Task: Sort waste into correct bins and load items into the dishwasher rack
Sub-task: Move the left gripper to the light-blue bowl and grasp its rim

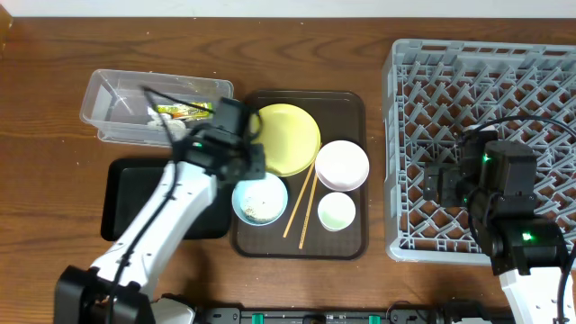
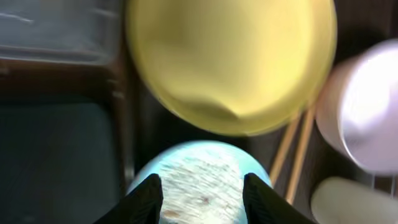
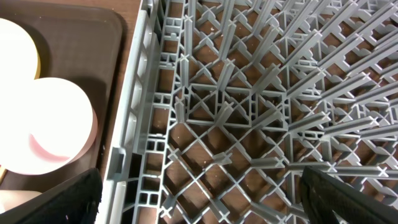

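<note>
My left gripper should move next to the light blue bowl's rim (image 1: 286, 198) (image 2: 267, 178) beside the chopsticks and close there.
My left gripper (image 1: 247, 171) is open and empty over the light blue bowl (image 1: 261, 200), which holds rice; in the left wrist view the fingers (image 2: 202, 199) straddle the bowl (image 2: 199, 174). The yellow plate (image 1: 288, 135), white bowl (image 1: 342, 165), pale cup (image 1: 337, 211) and chopsticks (image 1: 301, 207) lie on the brown serving tray (image 1: 346, 112). The snack wrapper (image 1: 175, 112) lies in the clear tub (image 1: 117, 108). The black tray (image 1: 135, 198) is beside it. My right gripper (image 1: 441, 184) is open wide and empty over the left side of the grey rack (image 1: 486, 81).
In the right wrist view the rack's left wall (image 3: 134, 124) separates its pegs from the serving tray (image 3: 106, 62) and white bowl (image 3: 56, 130). The left arm crosses over the black tray. Bare wooden table lies along the far edge.
</note>
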Robot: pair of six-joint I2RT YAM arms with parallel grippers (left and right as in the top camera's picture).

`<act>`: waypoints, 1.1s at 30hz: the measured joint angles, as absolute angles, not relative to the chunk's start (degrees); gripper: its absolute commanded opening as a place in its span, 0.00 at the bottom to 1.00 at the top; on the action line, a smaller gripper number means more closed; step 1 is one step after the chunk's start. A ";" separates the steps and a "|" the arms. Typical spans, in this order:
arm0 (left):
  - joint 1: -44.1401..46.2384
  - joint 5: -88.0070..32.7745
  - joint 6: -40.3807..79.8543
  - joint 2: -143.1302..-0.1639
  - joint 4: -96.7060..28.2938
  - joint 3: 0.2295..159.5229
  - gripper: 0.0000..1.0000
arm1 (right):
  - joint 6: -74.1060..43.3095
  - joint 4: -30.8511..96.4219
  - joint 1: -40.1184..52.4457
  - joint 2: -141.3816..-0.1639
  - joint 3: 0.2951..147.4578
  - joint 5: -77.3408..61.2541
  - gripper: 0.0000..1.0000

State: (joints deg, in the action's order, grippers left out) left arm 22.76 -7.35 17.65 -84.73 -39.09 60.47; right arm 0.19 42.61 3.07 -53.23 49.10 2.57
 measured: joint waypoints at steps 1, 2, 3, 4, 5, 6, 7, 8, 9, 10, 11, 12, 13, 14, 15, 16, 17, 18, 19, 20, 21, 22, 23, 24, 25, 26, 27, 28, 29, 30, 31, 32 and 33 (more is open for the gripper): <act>24.43 -7.38 17.45 -85.19 -39.05 60.47 0.45 | 0.21 42.61 3.07 -53.23 49.10 2.57 0.99; 26.09 -7.35 17.19 -85.78 -39.03 60.47 0.45 | 0.21 42.61 3.07 -53.23 49.10 2.57 0.99; 27.62 -7.33 16.97 -86.37 -38.98 60.47 0.45 | 0.19 42.61 3.07 -53.23 49.10 2.57 0.99; 29.19 -7.31 16.73 -87.13 -38.98 60.47 0.45 | 0.21 42.63 3.07 -53.23 49.10 2.55 0.99; 30.55 -7.33 16.60 -88.01 -38.98 60.47 0.45 | 0.21 42.65 3.07 -53.23 49.10 2.57 0.99; 31.86 -7.33 16.45 -89.01 -39.00 60.47 0.45 | 0.21 42.68 3.07 -53.23 49.10 2.57 0.99; 32.82 -7.33 16.43 -89.95 -39.00 60.47 0.45 | 0.21 42.74 3.07 -53.23 49.10 2.57 0.99; 33.69 -7.33 16.43 -91.02 -38.98 60.47 0.45 | 0.19 42.83 3.07 -53.23 49.10 2.57 0.99; 34.17 -7.31 16.43 -91.72 -38.98 60.47 0.45 | 0.19 42.89 3.07 -53.23 49.10 2.57 0.99; 34.85 -7.31 16.43 -92.79 -39.03 60.47 0.45 | 0.19 42.89 3.07 -53.23 49.10 2.57 0.99; 35.44 -7.31 16.43 -93.91 -39.03 60.47 0.45 | 0.19 42.89 3.07 -53.23 49.10 2.57 0.99; 35.90 -7.29 16.43 -94.91 -39.05 60.47 0.45 | 0.21 42.89 3.07 -53.23 49.10 2.57 0.99; 36.32 -7.29 16.43 -95.85 -39.05 60.47 0.44 | 0.19 42.87 3.07 -53.23 49.10 2.57 0.99; 36.71 -7.29 16.43 -96.77 -39.05 60.47 0.41 | 0.21 42.89 3.07 -53.23 49.10 2.57 0.99; 37.04 -7.29 16.45 -97.62 -39.05 60.47 0.37 | 0.19 42.89 3.07 -53.23 49.10 2.57 0.99; 37.34 -7.31 16.29 -98.39 -39.05 60.47 0.33 | 0.21 42.89 3.07 -53.23 49.10 2.57 0.99; 37.50 -7.31 16.19 -98.89 -39.07 60.47 0.29 | 0.19 42.89 3.07 -53.23 49.10 2.57 0.99; 37.63 -7.27 16.16 -99.29 -39.07 60.47 0.26 | 0.21 42.89 3.07 -53.23 49.10 2.57 0.99; 37.67 -7.14 16.27 -99.61 -39.09 60.47 0.24 | 0.19 42.89 3.07 -53.23 49.10 2.57 0.99; 37.67 -7.11 16.25 -99.72 -39.11 60.47 0.22 | 0.19 42.87 3.07 -53.23 49.10 2.57 0.99; 37.67 -7.11 16.16 -99.77 -39.13 60.47 0.15 | 0.19 42.89 3.07 -53.23 49.10 2.55 0.99; 37.67 -7.07 16.38 -99.77 -39.16 60.47 0.11 | 0.19 42.89 3.07 -53.23 49.10 2.57 0.99; 37.67 -7.11 16.25 -99.77 -39.18 60.47 0.08 | 0.19 42.89 3.07 -53.23 49.10 2.57 0.99; 37.67 -7.09 16.34 -99.77 -39.24 60.47 0.06 | 0.19 42.89 3.07 -53.23 49.10 2.57 0.99; 37.69 -6.79 16.23 -99.77 -39.48 60.47 0.06 | 0.21 42.89 3.07 -53.23 49.10 2.57 0.99; 37.69 -6.46 16.21 -99.63 -39.64 60.47 0.06 | 0.21 42.92 3.07 -53.23 49.10 2.57 0.99; 37.69 -6.35 16.16 -99.53 -39.75 60.47 0.06 | 0.21 42.92 3.07 -53.23 49.10 2.57 0.99; 37.74 -6.20 16.12 -99.48 -39.92 60.47 0.06 | 0.19 42.92 3.07 -53.23 49.10 2.55 0.99; 37.74 -6.11 16.05 -99.46 -40.10 60.47 0.06 | 0.21 42.92 3.07 -53.23 49.10 2.57 0.99; 37.78 -6.02 16.05 -99.44 -40.42 60.47 0.06 | 0.19 42.92 3.07 -53.23 49.10 2.57 0.99; 37.82 -5.91 16.03 -99.35 -41.04 60.64 0.06 | 0.21 42.92 3.07 -53.23 49.10 2.57 0.99; 37.85 -5.78 16.01 -99.29 -41.69 60.86 0.06 | 0.19 42.92 3.07 -53.23 49.10 2.55 0.99; 37.82 -5.65 15.99 -99.07 -42.50 61.25 0.06 | 0.21 42.92 3.07 -53.23 49.10 2.57 0.99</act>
State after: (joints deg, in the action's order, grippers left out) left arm 37.82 -5.65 15.99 -99.07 -42.50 61.25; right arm 0.21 42.92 3.07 -53.23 49.10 2.57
